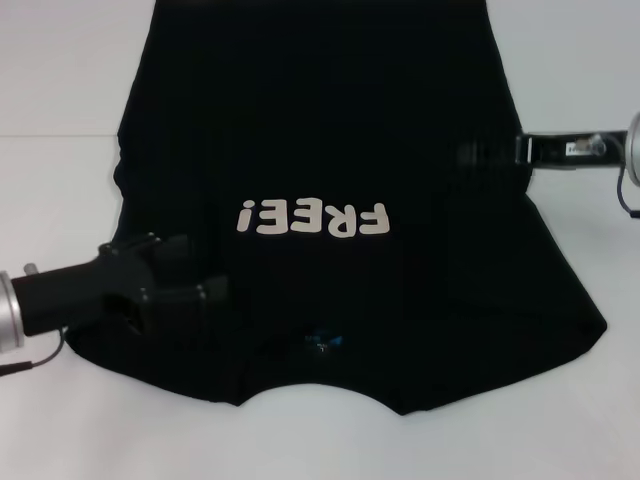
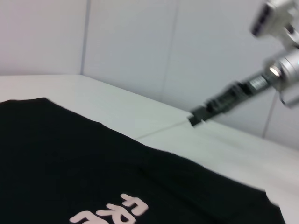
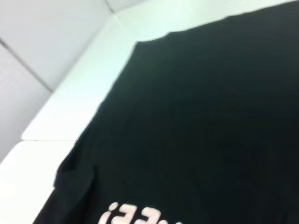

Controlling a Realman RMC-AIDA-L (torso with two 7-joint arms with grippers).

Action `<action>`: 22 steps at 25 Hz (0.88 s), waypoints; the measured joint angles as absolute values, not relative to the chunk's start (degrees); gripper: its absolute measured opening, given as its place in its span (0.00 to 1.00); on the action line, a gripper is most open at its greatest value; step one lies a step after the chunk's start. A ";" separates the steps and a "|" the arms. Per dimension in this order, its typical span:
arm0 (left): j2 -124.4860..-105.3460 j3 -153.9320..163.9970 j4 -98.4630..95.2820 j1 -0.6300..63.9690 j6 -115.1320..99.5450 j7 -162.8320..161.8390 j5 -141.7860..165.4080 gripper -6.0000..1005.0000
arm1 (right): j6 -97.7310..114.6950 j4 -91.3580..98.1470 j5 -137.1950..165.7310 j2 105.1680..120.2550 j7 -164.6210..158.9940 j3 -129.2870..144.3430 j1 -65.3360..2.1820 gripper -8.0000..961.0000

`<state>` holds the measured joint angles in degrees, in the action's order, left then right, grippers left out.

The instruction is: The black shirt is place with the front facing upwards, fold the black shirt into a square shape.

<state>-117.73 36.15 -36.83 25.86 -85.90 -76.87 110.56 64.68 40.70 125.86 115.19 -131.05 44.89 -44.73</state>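
Observation:
The left gripper needs to next close on the sleeve's outer end (image 1: 76,338), on the same side of the black shirt as the exclamation mark.
The black shirt (image 1: 330,140) lies flat on the white table (image 1: 60,190), front up. Its off-white "FREE!" lettering (image 1: 312,217) reads upside down to me, and the collar with a small blue label (image 1: 322,342) is at the near edge. My left gripper (image 1: 212,292) is low over the shirt's near-left shoulder and sleeve area, black against black cloth. My right gripper (image 1: 488,152) reaches in at the shirt's right side edge, level with mid-body. The left wrist view shows it (image 2: 196,117) raised above the shirt's right edge. The right wrist view shows shirt (image 3: 201,116) and lettering, with table and walls beside them.
White table (image 3: 74,93) surrounds the shirt, with a seam (image 1: 50,135) at the left. The right sleeve (image 1: 570,325) spreads out to the near right. White walls (image 2: 131,42) rise behind the table.

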 joint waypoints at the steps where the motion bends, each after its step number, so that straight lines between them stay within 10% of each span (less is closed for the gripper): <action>1: -117.52 35.74 -36.83 25.93 -86.09 -79.03 110.57 0.94 | 65.22 40.70 124.27 115.31 -128.46 44.88 -43.79 0.45; 10: -113.57 35.36 -37.25 26.56 -88.08 -105.74 112.17 0.94 | 76.98 41.68 113.44 118.65 -90.80 44.71 -32.44 0.94; 22: -108.73 35.13 -44.07 30.01 -86.92 -143.01 132.09 0.93 | 81.48 37.29 113.52 119.82 -66.98 45.22 -27.00 0.94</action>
